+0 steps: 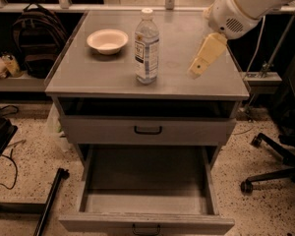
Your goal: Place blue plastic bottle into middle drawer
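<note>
My gripper should next move to the middle of the blue plastic bottle (pixel 146 48) and close there, around the bottle's label and well below its white cap.
The blue plastic bottle (pixel 147 47) stands upright on the grey cabinet top (pixel 88 75), white cap up, right of the white bowl. The middle drawer (pixel 146 181) is pulled out wide below, its bare grey floor showing and a dark handle on its front. My gripper (pixel 196 69) hangs above the right part of the cabinet top, well to the right of the bottle and apart from it, with its cream-coloured fingers pointing down to the left. It holds nothing.
A white bowl (pixel 107 40) sits at the back left of the top. A shallower drawer front with a black handle (pixel 148 130) is shut above the open drawer. A backpack (pixel 38 38) is on the left, an office chair base (pixel 275 163) on the right, a black pole (pixel 49 200) on the floor.
</note>
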Robot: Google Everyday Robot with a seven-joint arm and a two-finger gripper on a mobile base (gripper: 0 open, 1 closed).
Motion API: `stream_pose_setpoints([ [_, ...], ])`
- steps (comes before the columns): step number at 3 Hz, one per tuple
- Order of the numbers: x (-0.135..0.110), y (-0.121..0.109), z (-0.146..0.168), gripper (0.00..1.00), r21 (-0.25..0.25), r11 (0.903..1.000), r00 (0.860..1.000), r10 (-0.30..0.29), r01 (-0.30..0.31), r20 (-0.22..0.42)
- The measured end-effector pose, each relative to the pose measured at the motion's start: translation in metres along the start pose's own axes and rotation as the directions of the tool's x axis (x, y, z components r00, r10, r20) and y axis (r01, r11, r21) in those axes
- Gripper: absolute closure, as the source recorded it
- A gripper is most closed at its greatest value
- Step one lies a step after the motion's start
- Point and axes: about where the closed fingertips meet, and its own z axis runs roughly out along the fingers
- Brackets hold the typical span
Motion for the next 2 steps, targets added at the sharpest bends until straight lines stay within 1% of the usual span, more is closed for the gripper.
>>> stream_pose_setpoints([
  [1,-0.01,-0.014,0.02,0.0,-0.01,0.9999,0.999,-0.003,0.003,0.034],
  [2,-0.019,-0.025,0.038,0.0,-0.018,0.9998,0.997,0.009,-0.008,0.071],
])
